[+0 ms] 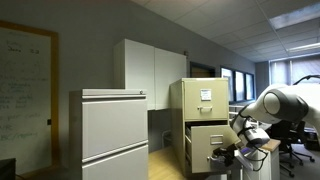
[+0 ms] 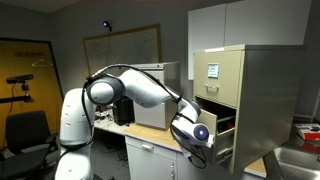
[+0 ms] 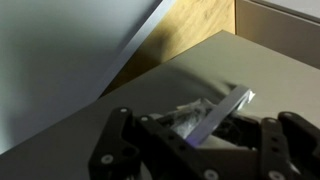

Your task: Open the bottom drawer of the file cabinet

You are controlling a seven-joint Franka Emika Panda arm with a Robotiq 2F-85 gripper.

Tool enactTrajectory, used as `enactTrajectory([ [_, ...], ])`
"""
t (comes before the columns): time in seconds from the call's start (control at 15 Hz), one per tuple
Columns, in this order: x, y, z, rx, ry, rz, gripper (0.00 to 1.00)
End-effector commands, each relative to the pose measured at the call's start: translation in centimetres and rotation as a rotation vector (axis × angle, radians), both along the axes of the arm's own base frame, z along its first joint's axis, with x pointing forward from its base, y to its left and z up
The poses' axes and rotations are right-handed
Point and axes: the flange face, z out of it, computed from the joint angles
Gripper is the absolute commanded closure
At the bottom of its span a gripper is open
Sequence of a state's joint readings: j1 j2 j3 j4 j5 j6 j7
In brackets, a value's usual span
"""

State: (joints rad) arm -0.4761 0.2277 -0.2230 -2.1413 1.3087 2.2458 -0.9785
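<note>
The robot's gripper should release the bottom drawer's small shiny metal handle well out point(image 1: 246, 177) in front of the tall beige file cabinet.
The tall beige file cabinet point(image 1: 205, 100) point(image 2: 255, 90) shows in both exterior views. Its top drawer carries a white paper label. The bottom drawer point(image 1: 210, 142) point(image 2: 226, 122) stands out from the cabinet body, with a dark gap behind its front. My gripper point(image 1: 232, 150) point(image 2: 196, 134) is at that drawer's front. In the wrist view my gripper point(image 3: 205, 128) is shut on the drawer's small shiny metal handle point(image 3: 228, 106), which lies slanted between the black fingers point(image 3: 120, 135) against the beige drawer front point(image 3: 120, 85).
A wider pale grey lateral cabinet point(image 1: 110, 130) stands beside the file cabinet, with white wall cupboards point(image 1: 150, 65) behind it. A whiteboard point(image 1: 25, 90) hangs on the wall. A wooden countertop point(image 3: 200, 25) shows beyond the drawer. A desk surface point(image 2: 150, 140) lies under the arm.
</note>
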Motion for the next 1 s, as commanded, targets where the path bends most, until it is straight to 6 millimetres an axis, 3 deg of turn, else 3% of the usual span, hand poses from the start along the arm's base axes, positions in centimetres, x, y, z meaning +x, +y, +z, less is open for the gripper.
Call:
enactTrajectory([
  [0.0,-5.0,4.9,-3.6,0.082,-0.007,0.135,0.97],
  [0.87,-18.2,11.6,-7.2,0.341,-0.116,0.155,0.97],
  [0.93,-19.3,12.1,-7.7,0.374,-0.126,0.158,0.64],
])
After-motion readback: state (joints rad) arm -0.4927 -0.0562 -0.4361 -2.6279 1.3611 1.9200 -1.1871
